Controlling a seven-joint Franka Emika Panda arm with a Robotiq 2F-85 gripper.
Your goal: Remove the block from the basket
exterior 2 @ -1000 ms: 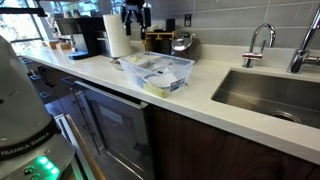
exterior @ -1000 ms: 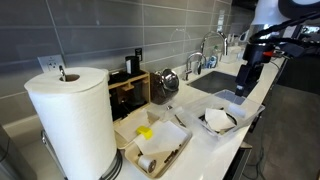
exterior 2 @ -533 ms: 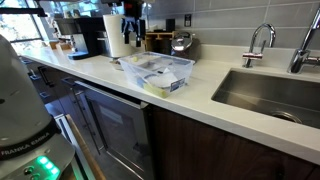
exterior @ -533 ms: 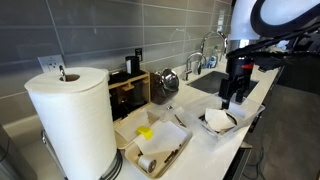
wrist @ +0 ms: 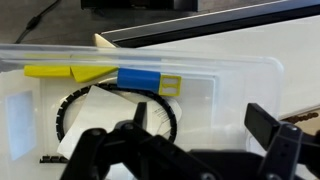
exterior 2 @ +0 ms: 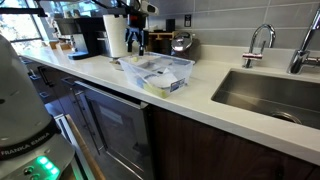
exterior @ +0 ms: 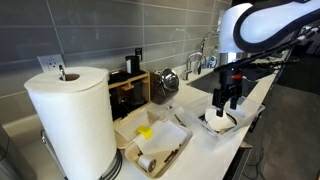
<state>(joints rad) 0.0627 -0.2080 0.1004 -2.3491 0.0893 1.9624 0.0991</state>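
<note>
The robot's gripper needs to next go down into the clear bin and close on the square yellow block [exterior: 232, 122] [wrist: 171, 85] at the end of the blue block.
The clear plastic bin with a dark ring inside stands on the counter near its front edge. My gripper [exterior: 228, 101] hangs just above the bin, fingers pointing down and spread open with nothing between them. It also shows in an exterior view [exterior 2: 136, 43]. In the wrist view the open fingers [wrist: 185, 150] frame a white surface with a dark ring. A yellow block [wrist: 60, 72] and a blue block [wrist: 140, 80] show through the clear bin's wall. The yellow block [exterior: 146, 131] lies in that bin.
A large paper towel roll [exterior: 70, 120] stands at the near end of the counter. A wooden shelf box [exterior: 130, 92] and a glass jar with a metal lid [exterior: 167, 80] stand by the wall. A sink [exterior 2: 270, 92] with a faucet [exterior 2: 258, 42] lies beyond the bin.
My arm has moved a little to the side and come down; the gripper now hangs just over the bin. The objects have not moved.
</note>
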